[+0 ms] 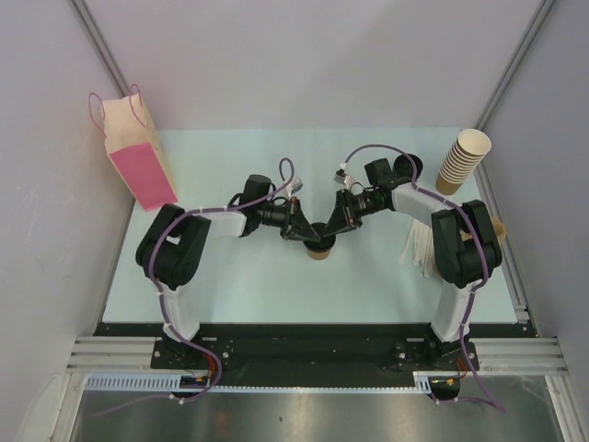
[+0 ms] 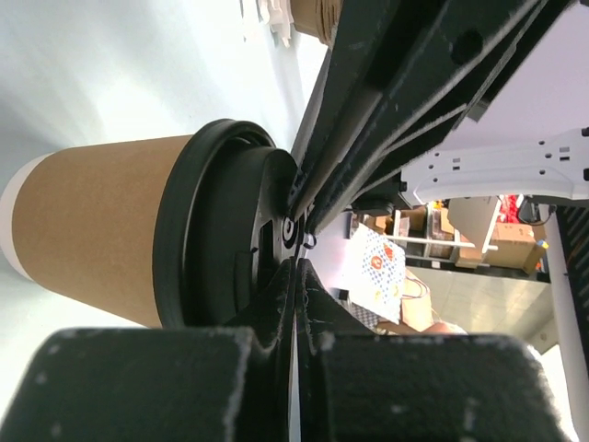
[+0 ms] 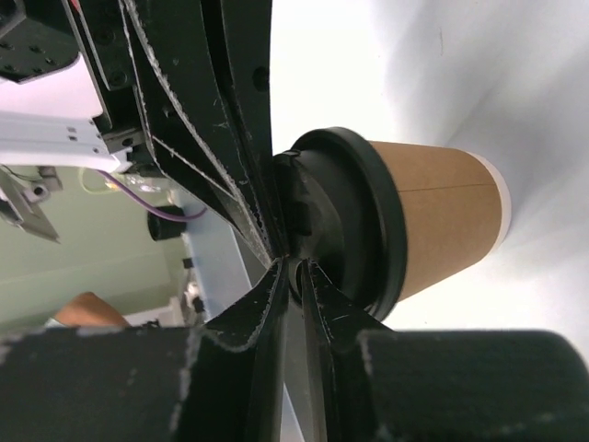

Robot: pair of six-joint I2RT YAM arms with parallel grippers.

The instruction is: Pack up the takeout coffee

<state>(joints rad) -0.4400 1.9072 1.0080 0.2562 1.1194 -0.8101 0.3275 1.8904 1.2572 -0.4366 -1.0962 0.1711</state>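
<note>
Both closed grippers crowd the top of the lid, so the left gripper should back off and start to open next, and the robot's right gripper should move away, before the left gripper takes the cup (image 1: pixel 319 245) around its lid from above.
The takeout coffee (image 1: pixel 319 251), a tan paper cup with a black lid, stands upright at the middle of the table. My left gripper (image 1: pixel 304 230) and right gripper (image 1: pixel 333 228) meet over it from either side, both shut. In the left wrist view the cup (image 2: pixel 101 230) fills the left side, and my shut left gripper (image 2: pixel 296 262) touches the lid (image 2: pixel 221 230) top. In the right wrist view my right gripper (image 3: pixel 299 265) is shut, with a thin slit between its jaws, its tips against the lid (image 3: pixel 350 221) of the cup (image 3: pixel 442 216). Neither gripper wraps the cup.
A pink and cream paper bag (image 1: pixel 136 152) stands at the back left. A stack of lidless tan cups (image 1: pixel 463 158) stands at the back right. White paper items (image 1: pixel 419 244) lie under the right arm, with a brown object (image 1: pixel 498 228) partly hidden behind it.
</note>
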